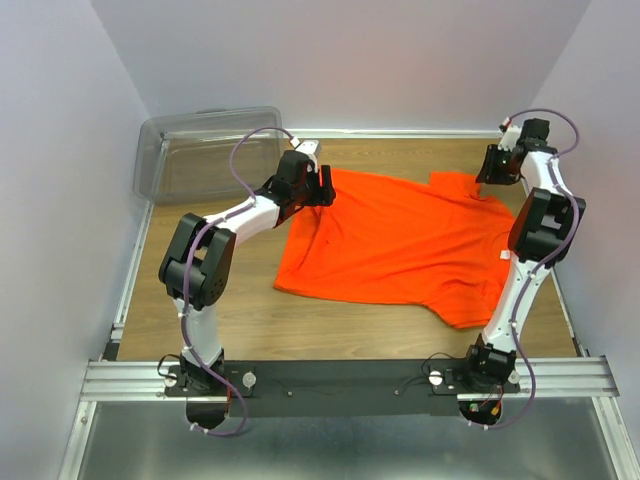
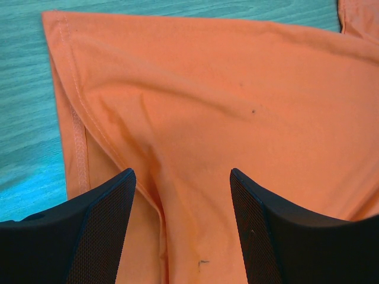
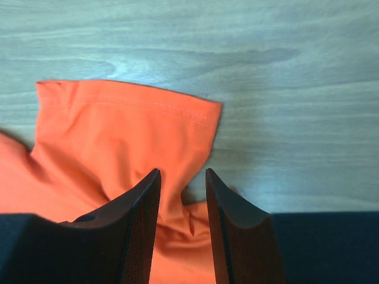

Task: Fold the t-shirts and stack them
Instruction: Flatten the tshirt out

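Note:
The robot's left gripper will next grab the orange t-shirt by its far hemmed corner [image 1: 320,171] [image 2: 58,31], the one closest to the clear plastic bin.
One bright orange t-shirt [image 1: 400,245] lies spread on the wooden table. My left gripper [image 1: 320,186] is at its far left corner. In the left wrist view the left gripper [image 2: 180,173] is partly open, low over the fabric [image 2: 225,100], with a hemmed edge [image 2: 78,142] to the left. My right gripper [image 1: 492,180] is at the far right sleeve. In the right wrist view the right gripper [image 3: 182,173] has its jaws set narrow but apart, with a bunched fold of the sleeve [image 3: 118,136] between them. A white neck tag shows at the shirt's right edge.
A clear plastic bin [image 1: 205,150] stands at the far left corner of the table. Bare wood [image 1: 240,320] lies left of and in front of the shirt. Walls close in on three sides. The table's metal rail [image 1: 340,375] runs along the near edge.

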Motion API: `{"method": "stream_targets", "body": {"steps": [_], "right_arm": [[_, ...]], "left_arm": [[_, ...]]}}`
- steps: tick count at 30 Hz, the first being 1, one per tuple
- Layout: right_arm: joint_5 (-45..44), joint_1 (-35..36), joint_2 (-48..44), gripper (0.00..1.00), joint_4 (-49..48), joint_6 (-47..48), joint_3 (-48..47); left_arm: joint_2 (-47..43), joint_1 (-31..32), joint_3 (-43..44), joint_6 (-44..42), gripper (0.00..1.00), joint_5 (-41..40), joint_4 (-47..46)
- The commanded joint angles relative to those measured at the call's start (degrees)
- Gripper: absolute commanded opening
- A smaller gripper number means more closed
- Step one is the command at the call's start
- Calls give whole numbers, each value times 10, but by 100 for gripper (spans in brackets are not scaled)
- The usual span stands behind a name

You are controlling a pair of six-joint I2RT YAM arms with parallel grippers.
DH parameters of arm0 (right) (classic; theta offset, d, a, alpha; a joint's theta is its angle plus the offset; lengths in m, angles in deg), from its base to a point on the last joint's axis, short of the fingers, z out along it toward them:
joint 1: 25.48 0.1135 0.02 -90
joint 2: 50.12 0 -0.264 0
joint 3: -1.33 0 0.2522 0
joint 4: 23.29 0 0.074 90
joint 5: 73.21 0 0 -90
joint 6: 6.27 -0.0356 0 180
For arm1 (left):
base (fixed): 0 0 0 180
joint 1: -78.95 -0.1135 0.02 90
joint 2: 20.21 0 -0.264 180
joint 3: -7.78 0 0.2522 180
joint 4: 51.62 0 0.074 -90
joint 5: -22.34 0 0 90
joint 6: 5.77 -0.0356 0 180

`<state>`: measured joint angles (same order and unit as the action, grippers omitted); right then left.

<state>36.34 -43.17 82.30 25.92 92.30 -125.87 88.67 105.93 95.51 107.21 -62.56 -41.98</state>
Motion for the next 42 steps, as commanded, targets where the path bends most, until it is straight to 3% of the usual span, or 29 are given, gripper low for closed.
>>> {"method": "stream_targets", "body": {"steps": [1, 10, 29, 39, 42], "right_arm": [[7, -2, 49, 44, 8, -36, -24], [-1, -2, 127, 45, 7, -73, -120], [51, -2, 197, 41, 9, -77, -173], [51, -2, 171, 23, 9, -55, -125], [46, -2, 167, 9, 9, -49, -130]], "left_arm": [[-12, -1, -6, -9, 73, -11, -18], [-4, 0, -1, -7, 73, -9, -19], [16, -1, 13, -1, 73, -2, -15], [34, -4, 39, 7, 73, -11, 1], [44, -6, 61, 9, 73, -23, 8]]}}
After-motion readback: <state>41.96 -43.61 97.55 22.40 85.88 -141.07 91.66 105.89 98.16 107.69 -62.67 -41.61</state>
